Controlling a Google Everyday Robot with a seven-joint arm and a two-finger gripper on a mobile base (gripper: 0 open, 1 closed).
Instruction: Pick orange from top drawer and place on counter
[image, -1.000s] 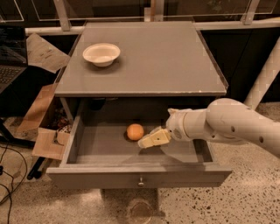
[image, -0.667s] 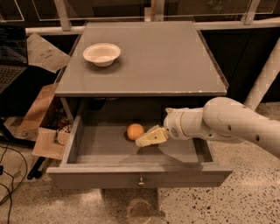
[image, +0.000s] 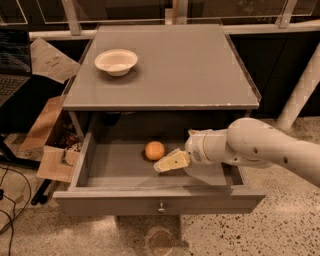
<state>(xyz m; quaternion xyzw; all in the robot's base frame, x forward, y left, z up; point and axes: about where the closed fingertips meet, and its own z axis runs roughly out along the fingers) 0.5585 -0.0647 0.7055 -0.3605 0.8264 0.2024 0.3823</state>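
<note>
The robot's gripper will next move over to the orange in the open top drawer and close around the orange's middle (image: 154, 151).
The orange (image: 154, 150) lies on the floor of the open top drawer (image: 100, 172), near its middle. The drawer's front panel has a small metal knob (image: 161, 206). My gripper (image: 167, 163) reaches into the drawer from the right on the white arm (image: 260, 150). It sits just right of and slightly in front of the orange, close to it but apart from it. The grey counter (image: 170, 65) is above the drawer.
A white bowl (image: 116, 61) stands on the counter's back left. A cardboard box (image: 50, 145) and cables lie on the floor left of the cabinet. A white post (image: 300, 92) stands at the right. Speckled floor runs in front.
The arm and gripper have shifted a little to the left, closer to the orange. The orange has not moved.
</note>
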